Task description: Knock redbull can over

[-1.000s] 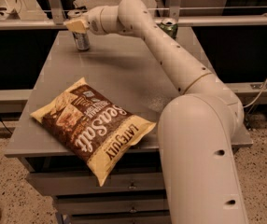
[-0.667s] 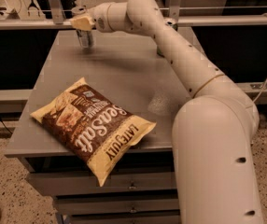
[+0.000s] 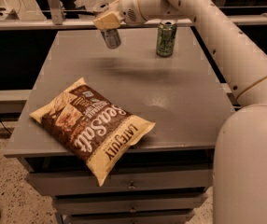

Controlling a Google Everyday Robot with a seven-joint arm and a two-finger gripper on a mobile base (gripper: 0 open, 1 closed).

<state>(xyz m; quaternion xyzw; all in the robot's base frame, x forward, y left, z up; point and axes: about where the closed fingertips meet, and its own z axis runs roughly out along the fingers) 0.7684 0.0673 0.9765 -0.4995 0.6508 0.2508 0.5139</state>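
My gripper needs to set the redbull can down on the grey table (image 3: 128, 62), in between the chips bag and the green can, and let go of it there.
The redbull can (image 3: 111, 38) is a slim silver-grey can at the back left of the grey table (image 3: 185, 97). It is tilted, with its top end in my gripper (image 3: 104, 20). The gripper holds the can. My white arm reaches in from the right, over the back of the table. The can's base hangs clear of the table.
A wider green can (image 3: 165, 38) stands upright at the back of the table, right of the redbull can and just below my arm. A brown and cream chips bag (image 3: 94, 127) lies at the front left, overhanging the front edge. Drawers sit below the tabletop.
My gripper and arm have swung to the right along the back of the table. The redbull can has shifted right with it and now leans. The green can has come fully into view.
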